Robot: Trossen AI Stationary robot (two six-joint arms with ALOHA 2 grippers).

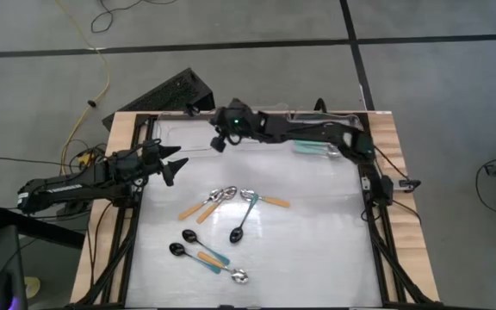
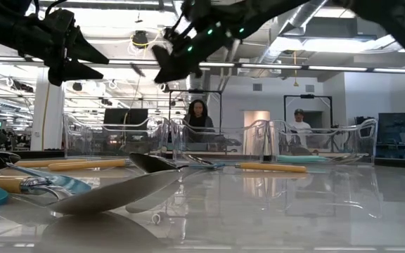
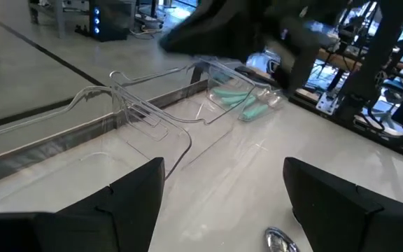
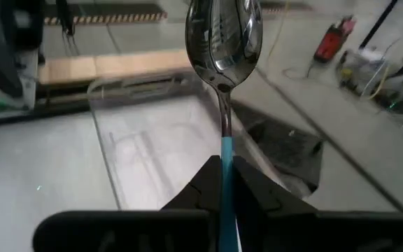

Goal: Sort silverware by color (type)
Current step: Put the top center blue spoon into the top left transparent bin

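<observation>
Next, my right gripper lets go of the blue-handled black spoon inside the empty clear bin (image 1: 190, 145) (image 4: 163, 150) just past my left gripper.
My right gripper (image 4: 222, 166) hangs over the far left clear bin (image 1: 183, 138) and is shut on a spoon with a shiny black bowl (image 4: 224, 35) and a blue handle. In the high view the right gripper (image 1: 217, 140) sits near the table's far edge. My left gripper (image 3: 222, 175) is open and empty, raised at the table's left side (image 1: 176, 164). Several spoons lie flat on the table: orange-handled ones (image 1: 200, 207), a teal-handled one (image 1: 249, 209), and black-bowled ones with blue handles (image 1: 198, 251). Teal-handled spoons (image 1: 313, 148) lie in the far right bin. My right gripper pinches the spoon's blue handle (image 4: 227, 150) between its two fingers, which lie along the handle. The bowl end sticks out ahead of the fingertips. The spoon is lifted clear, above the clear bin's wall.
Three clear plastic bins (image 3: 152, 115) stand in a row along the far edge. The table has a wooden frame (image 1: 123, 129) and a white top. Cables and a dark case lie on the floor beyond. In the low view, two people (image 2: 197, 116) stand far behind the table.
</observation>
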